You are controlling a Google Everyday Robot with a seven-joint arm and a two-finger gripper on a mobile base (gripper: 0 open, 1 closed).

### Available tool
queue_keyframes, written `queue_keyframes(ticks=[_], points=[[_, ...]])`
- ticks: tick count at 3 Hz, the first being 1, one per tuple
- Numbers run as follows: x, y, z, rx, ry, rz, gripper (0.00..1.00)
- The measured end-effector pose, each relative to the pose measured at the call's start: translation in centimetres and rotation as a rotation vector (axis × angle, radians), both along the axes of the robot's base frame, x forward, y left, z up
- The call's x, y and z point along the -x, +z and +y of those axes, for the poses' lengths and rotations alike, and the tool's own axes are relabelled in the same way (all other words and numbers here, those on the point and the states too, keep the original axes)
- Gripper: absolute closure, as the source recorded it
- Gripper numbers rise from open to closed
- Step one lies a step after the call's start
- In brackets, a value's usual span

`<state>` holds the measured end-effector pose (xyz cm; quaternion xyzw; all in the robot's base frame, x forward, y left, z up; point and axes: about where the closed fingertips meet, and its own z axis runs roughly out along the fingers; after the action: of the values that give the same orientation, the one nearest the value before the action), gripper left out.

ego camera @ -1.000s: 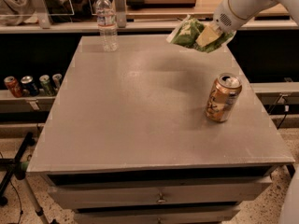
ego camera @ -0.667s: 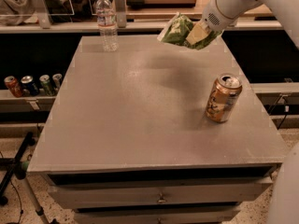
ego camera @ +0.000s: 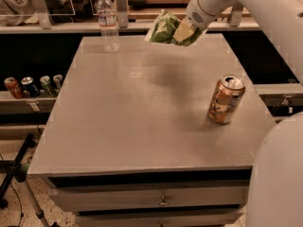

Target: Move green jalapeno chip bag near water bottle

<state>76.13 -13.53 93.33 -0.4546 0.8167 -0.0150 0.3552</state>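
Observation:
Next, my gripper releases the green jalapeno chip bag at the table's far edge (ego camera: 144,39), beside the water bottle.
The green jalapeno chip bag (ego camera: 166,28) hangs in the air above the far middle of the table, crinkled, with pale patches. My gripper (ego camera: 186,31) comes in from the upper right on a white arm and is shut on the bag's right end. The water bottle (ego camera: 108,21), clear with a white cap, stands upright at the table's far left edge, a short way left of the bag.
An orange-brown drink can (ego camera: 226,100) stands on the right side of the grey table (ego camera: 142,126). Several cans (ego camera: 33,85) sit on a low shelf to the left. A shelf with clutter runs behind the table. Drawers are below the front edge.
My gripper has carried the chip bag leftward above the table's far edge, closer to the water bottle. The can and the bottle have not moved.

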Motion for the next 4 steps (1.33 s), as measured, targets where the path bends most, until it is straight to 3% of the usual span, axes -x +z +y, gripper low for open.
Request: queue_keyframes(ticks=[2, 4], points=[[-1.0, -0.5, 3.9, 0.058, 0.113, 0.011, 1.00], [-3.6, -1.5, 6.6, 0.038, 0.136, 0.017, 1.00]])
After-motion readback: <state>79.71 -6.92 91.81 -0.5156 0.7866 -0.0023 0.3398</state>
